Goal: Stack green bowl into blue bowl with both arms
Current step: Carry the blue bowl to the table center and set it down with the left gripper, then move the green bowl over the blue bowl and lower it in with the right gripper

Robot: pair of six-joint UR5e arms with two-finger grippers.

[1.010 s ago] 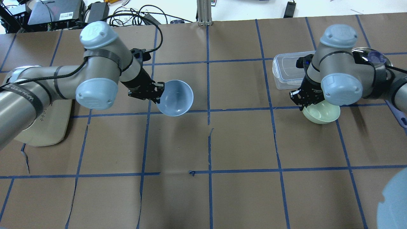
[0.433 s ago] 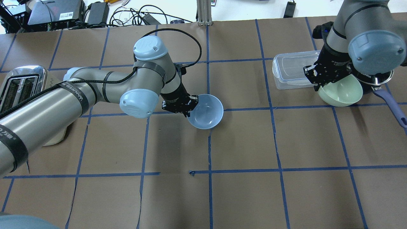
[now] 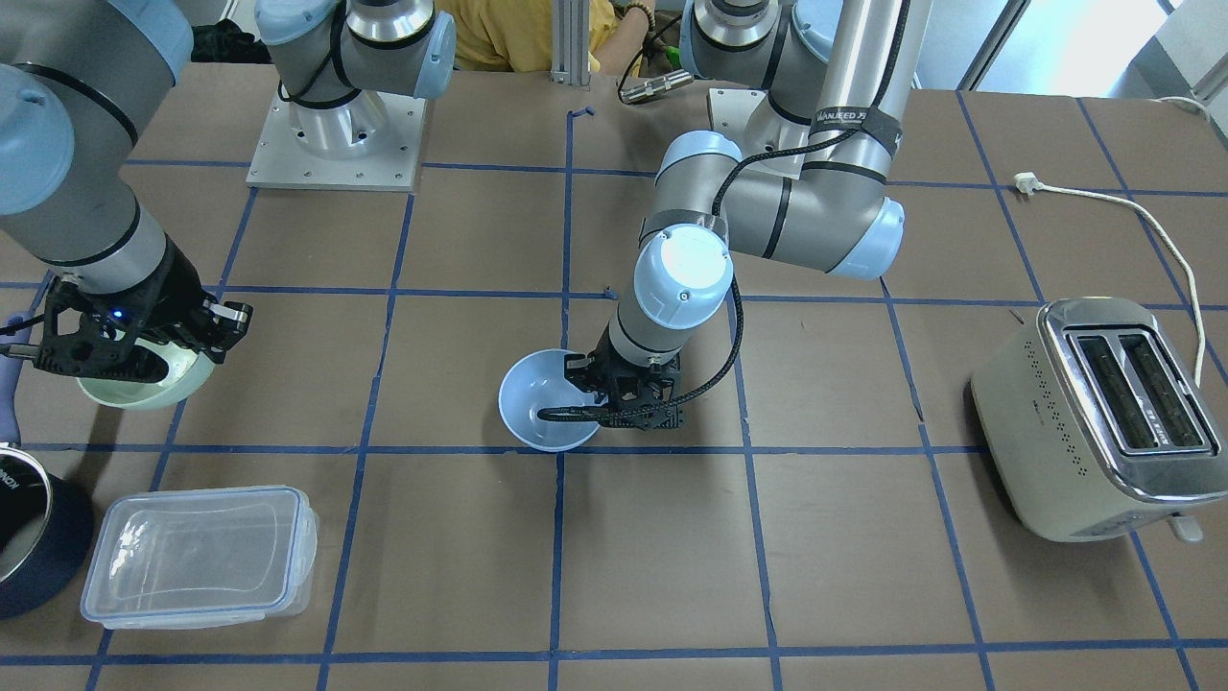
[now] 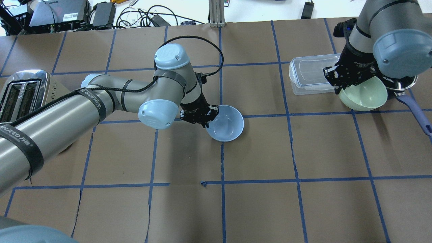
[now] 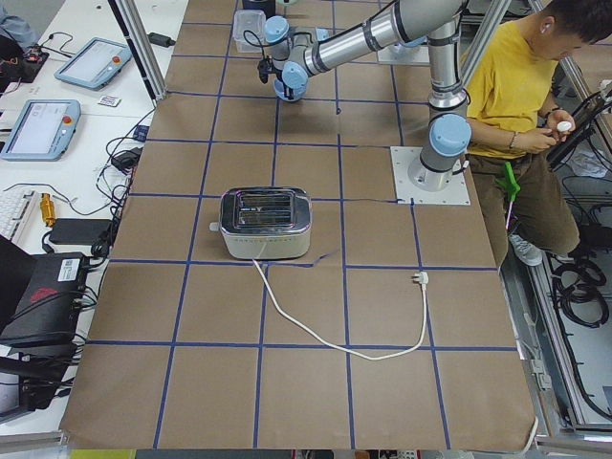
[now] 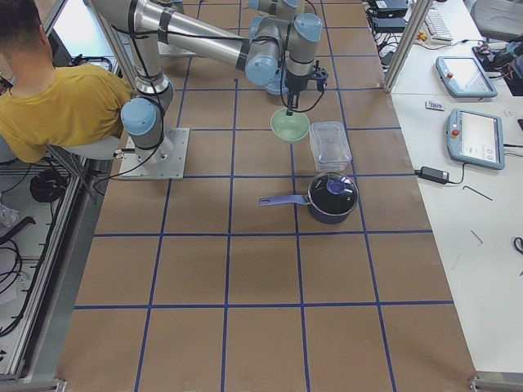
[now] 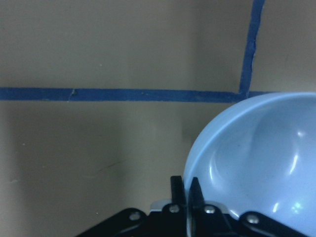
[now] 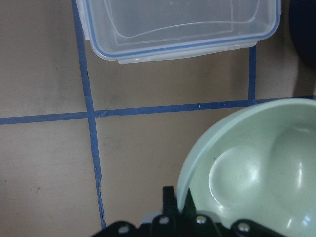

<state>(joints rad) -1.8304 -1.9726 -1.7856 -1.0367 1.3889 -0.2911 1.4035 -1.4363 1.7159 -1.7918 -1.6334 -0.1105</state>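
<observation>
The robot's right gripper needs to release the green bowl inside the blue bowl (image 3: pixel 543 390), over the blue tape line at the middle of the table.
The blue bowl (image 4: pixel 226 125) sits upright and low over the table near the centre line. My left gripper (image 4: pixel 206 120) is shut on its left rim. The pinch shows in the left wrist view (image 7: pixel 188 200), with the blue bowl (image 7: pixel 256 163) to its right. In the front view the blue bowl (image 3: pixel 532 415) is at the middle with the left gripper (image 3: pixel 580 411) on it. My right gripper (image 4: pixel 338 88) is shut on the rim of the green bowl (image 4: pixel 366 95) and holds it above the table at the far right. The green bowl also shows in the right wrist view (image 8: pixel 247 168) and the front view (image 3: pixel 144 386).
A clear plastic container (image 4: pixel 308 75) lies just left of the green bowl. A dark pot (image 6: pixel 331 196) with a blue handle (image 4: pixel 416 114) stands behind the green bowl. A silver toaster (image 3: pixel 1103 417) stands at the table's left end, its cord (image 3: pixel 1151 216) trailing. A person in yellow (image 5: pixel 512 86) sits behind the robot.
My left arm has carried the blue bowl rightward to the centre line. My right arm has lifted the green bowl up, turning it more upright.
</observation>
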